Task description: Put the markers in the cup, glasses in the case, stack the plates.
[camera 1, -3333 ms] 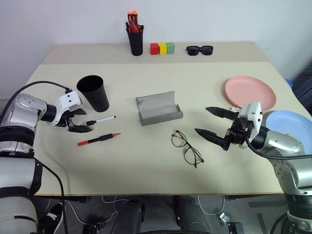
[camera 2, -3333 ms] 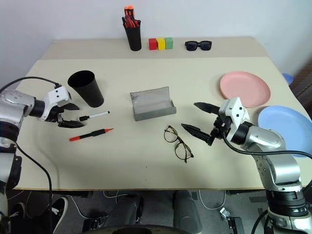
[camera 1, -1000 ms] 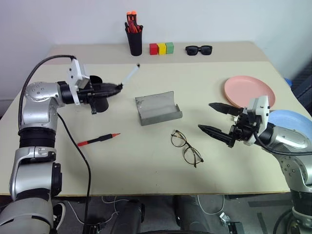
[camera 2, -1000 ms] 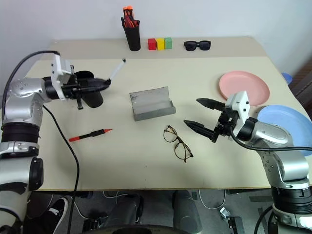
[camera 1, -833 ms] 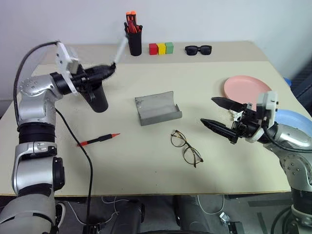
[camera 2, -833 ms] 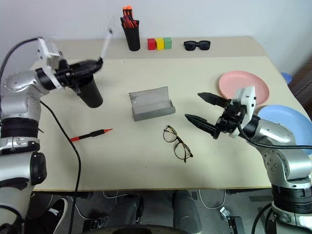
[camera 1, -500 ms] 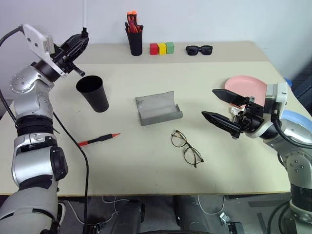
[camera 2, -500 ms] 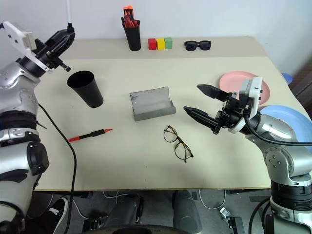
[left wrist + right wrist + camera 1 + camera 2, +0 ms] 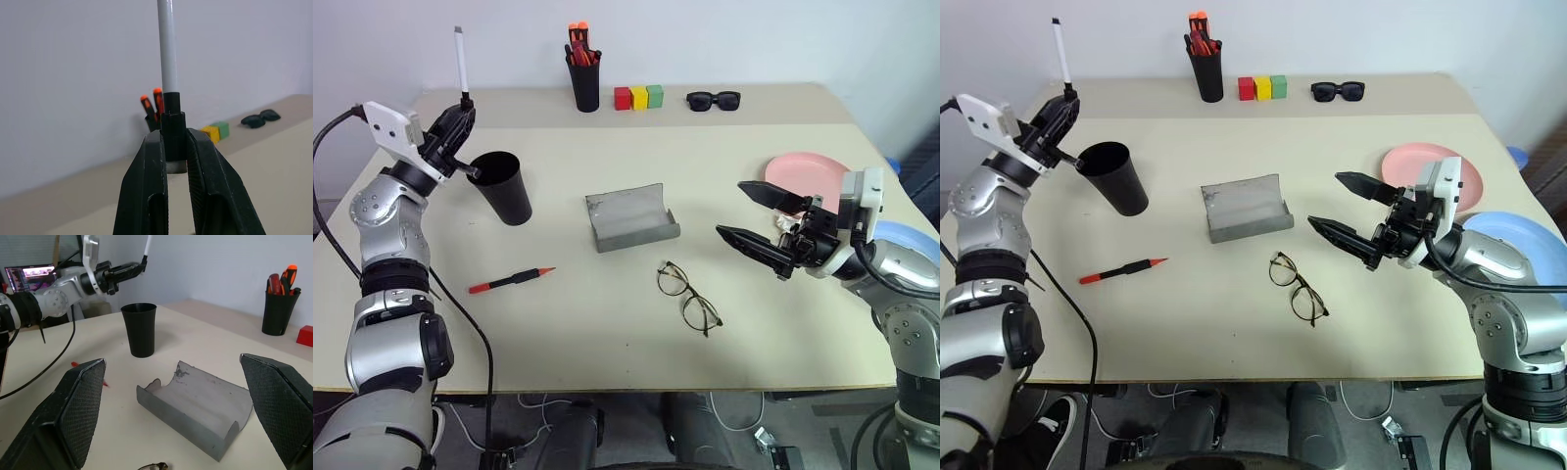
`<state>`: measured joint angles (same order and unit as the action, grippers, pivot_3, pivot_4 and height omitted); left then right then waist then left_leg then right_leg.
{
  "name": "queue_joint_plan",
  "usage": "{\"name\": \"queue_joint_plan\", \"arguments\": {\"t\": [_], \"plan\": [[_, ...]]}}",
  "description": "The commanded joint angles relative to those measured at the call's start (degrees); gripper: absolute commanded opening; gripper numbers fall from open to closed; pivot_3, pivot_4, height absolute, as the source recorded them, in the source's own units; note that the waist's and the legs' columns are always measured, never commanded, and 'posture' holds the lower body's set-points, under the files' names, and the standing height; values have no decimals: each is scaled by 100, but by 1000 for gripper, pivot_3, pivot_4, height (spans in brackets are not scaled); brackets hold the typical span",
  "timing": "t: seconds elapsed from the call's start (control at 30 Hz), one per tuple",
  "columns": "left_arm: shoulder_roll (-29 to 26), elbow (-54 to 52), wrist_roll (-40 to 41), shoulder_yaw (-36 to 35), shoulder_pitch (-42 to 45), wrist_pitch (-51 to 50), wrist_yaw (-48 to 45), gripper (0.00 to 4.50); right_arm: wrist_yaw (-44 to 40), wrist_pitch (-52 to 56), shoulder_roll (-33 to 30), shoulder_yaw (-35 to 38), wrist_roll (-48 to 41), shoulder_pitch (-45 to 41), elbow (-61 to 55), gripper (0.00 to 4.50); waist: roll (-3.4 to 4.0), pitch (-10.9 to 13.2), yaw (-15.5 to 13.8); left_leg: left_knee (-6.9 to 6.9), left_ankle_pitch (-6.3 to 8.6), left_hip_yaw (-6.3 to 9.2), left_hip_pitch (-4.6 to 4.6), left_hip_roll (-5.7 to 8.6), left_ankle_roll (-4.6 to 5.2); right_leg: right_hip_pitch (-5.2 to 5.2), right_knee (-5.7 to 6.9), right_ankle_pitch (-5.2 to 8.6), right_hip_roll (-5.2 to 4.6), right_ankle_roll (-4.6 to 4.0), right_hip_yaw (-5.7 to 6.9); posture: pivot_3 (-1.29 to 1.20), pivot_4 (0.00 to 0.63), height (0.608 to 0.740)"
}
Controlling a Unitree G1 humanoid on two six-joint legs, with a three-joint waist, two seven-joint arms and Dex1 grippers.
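The white-bodied marker will be let go by my left gripper inside the black cup [image 9: 499, 178], behind the black and red marker. The white-bodied marker now stands upright above that cup.
My left gripper [image 9: 464, 108] is shut on the black end of a white-bodied marker [image 9: 459, 57], which stands upright above and just left of the black cup [image 9: 501, 186]. The wrist view shows both fingers [image 9: 146, 181] clamped on the marker [image 9: 167, 49]. A second marker [image 9: 509, 280], black and red, lies on the table in front of the cup. The grey case [image 9: 631, 217] lies open at mid-table, with the wire-framed glasses [image 9: 688, 299] in front of it. My right gripper [image 9: 730, 208] hovers open, right of the glasses. The pink plate [image 9: 813, 171] and blue plate [image 9: 901, 235] lie apart at the right.
At the table's back stand a black pen holder [image 9: 585, 83] with orange-handled screwdrivers, three coloured blocks [image 9: 639, 97] and black sunglasses [image 9: 714, 99]. The table's front edge runs below the glasses. A black cable [image 9: 460, 323] hangs from my left arm.
My left gripper swung the white marker from pointing right near the cup to upright, and moved left. The right gripper rose a little and stayed open.
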<state>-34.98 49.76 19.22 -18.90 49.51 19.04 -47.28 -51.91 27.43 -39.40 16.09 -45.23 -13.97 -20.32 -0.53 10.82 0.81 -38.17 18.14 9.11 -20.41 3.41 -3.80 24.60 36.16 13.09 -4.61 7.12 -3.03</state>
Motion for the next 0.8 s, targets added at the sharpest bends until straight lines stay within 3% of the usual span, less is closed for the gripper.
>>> {"name": "queue_joint_plan", "arguments": {"t": [0.03,0.77,0.8], "plan": [[-19,-346,88,-96,-185,63,26,16,-30,-96,-62,115,1,-53,-27,4500,0,0,-3,0,0,0,0,0,0,0,0,0,0,0,0,0,150,740],[155,-928,255,-41,-777,-621,-200,16,5,-86,-20,33,139,-147,2,4500,0,0,-3,0,0,0,1,0,0,0,0,0,0,0,0,0,150,740],[154,-930,241,-44,-780,-609,-180,485,4,-84,-18,32,142,-152,7,4500,0,0,-3,0,0,0,1,0,0,0,0,0,0,0,0,0,150,740]]}}
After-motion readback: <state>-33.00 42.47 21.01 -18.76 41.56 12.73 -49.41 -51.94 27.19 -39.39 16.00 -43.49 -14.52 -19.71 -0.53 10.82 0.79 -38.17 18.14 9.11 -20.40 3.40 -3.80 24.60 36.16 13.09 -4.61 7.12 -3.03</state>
